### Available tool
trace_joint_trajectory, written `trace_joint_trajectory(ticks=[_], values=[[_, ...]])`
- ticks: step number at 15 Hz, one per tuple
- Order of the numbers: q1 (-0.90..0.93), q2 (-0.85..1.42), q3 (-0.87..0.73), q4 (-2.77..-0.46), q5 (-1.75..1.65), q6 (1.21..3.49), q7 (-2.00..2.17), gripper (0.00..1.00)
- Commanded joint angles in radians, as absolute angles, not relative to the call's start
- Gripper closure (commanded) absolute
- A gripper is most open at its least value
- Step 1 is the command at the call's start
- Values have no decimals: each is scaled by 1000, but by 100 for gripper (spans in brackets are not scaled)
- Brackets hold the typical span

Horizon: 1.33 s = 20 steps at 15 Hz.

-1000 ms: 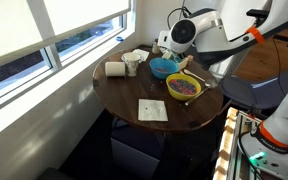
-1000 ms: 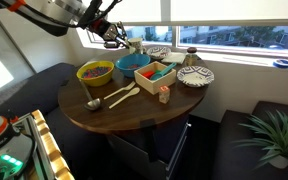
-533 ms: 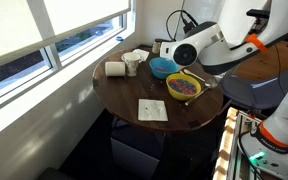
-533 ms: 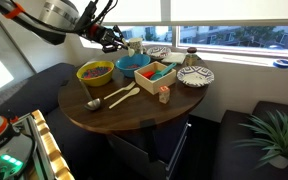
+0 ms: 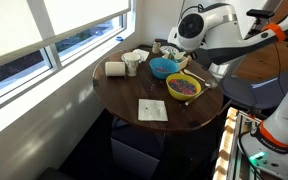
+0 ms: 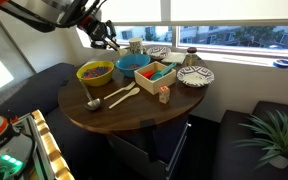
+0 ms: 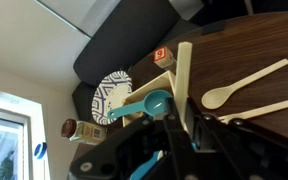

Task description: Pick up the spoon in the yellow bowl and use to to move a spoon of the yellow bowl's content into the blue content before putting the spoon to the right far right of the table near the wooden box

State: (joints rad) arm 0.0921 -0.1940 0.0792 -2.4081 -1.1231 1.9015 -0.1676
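I will let go of the spoon with my gripper on the bare tabletop (image 5: 198,68) (image 7: 226,57), between the wooden spoons and the far edge of the table.
The yellow bowl (image 5: 184,87) (image 6: 94,72) holds dark mixed contents. The blue bowl (image 5: 163,67) (image 6: 134,63) stands beside it. My gripper (image 5: 175,46) (image 6: 105,38) hangs in the air above and behind the two bowls. In the wrist view my gripper (image 7: 170,118) is shut on a pale spoon, whose handle sticks out past the fingers. The spoon looks empty. The wooden box (image 6: 156,77) (image 7: 184,75) sits mid-table beside the blue bowl.
Another pale spoon, a pale fork and a metal ladle (image 6: 119,97) (image 7: 242,86) lie on the round table (image 6: 124,115). A patterned plate (image 6: 195,75) (image 7: 112,93), a red cube (image 7: 160,56), a jar (image 7: 75,130), a white cup (image 5: 131,64), a roll (image 5: 114,69) and a paper square (image 5: 152,110) are there too.
The arm dipped toward the bowls half a second ago and has now risen again. The gripper has shifted slightly toward the yellow bowl's side and stays shut.
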Motion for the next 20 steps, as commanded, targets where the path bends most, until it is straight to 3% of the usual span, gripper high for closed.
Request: trace_joint_trajectory(ticks=[1, 10, 19, 20], values=[[84, -406, 15, -2469, -964, 1935, -246, 97], [-6, -707, -225, -2609, -784, 2067, -230, 97], [-193, -623, -479, -2775, -643, 2599, -223, 97], [-124, -588, -566, -2751, -649, 2641, -195, 97]])
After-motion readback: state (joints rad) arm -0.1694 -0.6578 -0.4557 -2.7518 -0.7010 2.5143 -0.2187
